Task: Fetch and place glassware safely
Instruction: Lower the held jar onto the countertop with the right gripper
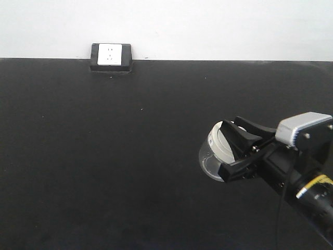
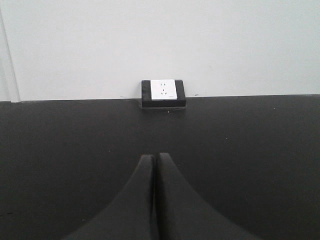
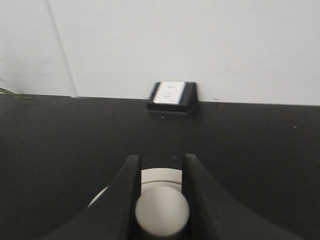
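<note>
My right gripper needs to set the glass jar down upright on the bare black table (image 1: 182, 169) near its middle.
The glassware, a small clear glass jar (image 1: 212, 156) with a cream-white lid, is held tilted on its side above the black table at the right. My right gripper (image 1: 234, 148) is shut on the jar's lid knob (image 3: 162, 212), with one black finger on each side of it. The lid (image 3: 160, 177) shows between the fingers in the right wrist view, and the glass body is mostly hidden there. My left gripper (image 2: 154, 157) is shut and empty, its fingertips pressed together over the table. The left arm is out of the front view.
A black-framed white wall socket (image 1: 110, 56) sits at the far edge of the black table (image 1: 104, 156) against the white wall. It also shows in the left wrist view (image 2: 163, 92) and in the right wrist view (image 3: 172, 95).
</note>
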`<state>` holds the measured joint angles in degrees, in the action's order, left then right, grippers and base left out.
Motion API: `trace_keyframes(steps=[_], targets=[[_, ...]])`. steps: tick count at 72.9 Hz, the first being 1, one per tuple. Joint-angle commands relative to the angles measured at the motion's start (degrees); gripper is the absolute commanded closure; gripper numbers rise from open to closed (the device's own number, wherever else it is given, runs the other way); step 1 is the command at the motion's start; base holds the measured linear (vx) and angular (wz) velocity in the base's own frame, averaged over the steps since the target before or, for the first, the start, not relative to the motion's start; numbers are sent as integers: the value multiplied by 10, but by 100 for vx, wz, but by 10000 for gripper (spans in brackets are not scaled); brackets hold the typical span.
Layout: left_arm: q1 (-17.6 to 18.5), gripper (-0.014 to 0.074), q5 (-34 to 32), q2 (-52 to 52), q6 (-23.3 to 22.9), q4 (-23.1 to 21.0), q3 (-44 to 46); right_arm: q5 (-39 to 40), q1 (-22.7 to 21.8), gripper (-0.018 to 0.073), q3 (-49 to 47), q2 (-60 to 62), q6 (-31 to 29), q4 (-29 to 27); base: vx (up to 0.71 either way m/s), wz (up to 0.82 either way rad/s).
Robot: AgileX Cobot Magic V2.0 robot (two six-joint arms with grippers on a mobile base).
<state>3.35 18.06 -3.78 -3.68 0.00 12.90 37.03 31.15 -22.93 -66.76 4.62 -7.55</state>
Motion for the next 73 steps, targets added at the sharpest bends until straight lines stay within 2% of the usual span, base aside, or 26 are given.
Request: trace_keyframes(steps=[1,14,32,53,73], targets=[[4,603,-40,-9,-4,-6,15,62,-1,550,-43,-22,-18,-10,0,0],[4,603,-40,-9,-4,-6,15,16,-1,550,-116,-94,-20,6,0,0],[4,603,-40,-9,-4,-6,15,19,-1,550,-183,-203,-50,5,0,0],[4,603,-40,-9,-4,-6,15,89,-1,550,-206,-311,-61,7,0,0],[4,603,-40,-9,-4,-6,15,133,-1,550,-206,-360,-72,10,0,0]])
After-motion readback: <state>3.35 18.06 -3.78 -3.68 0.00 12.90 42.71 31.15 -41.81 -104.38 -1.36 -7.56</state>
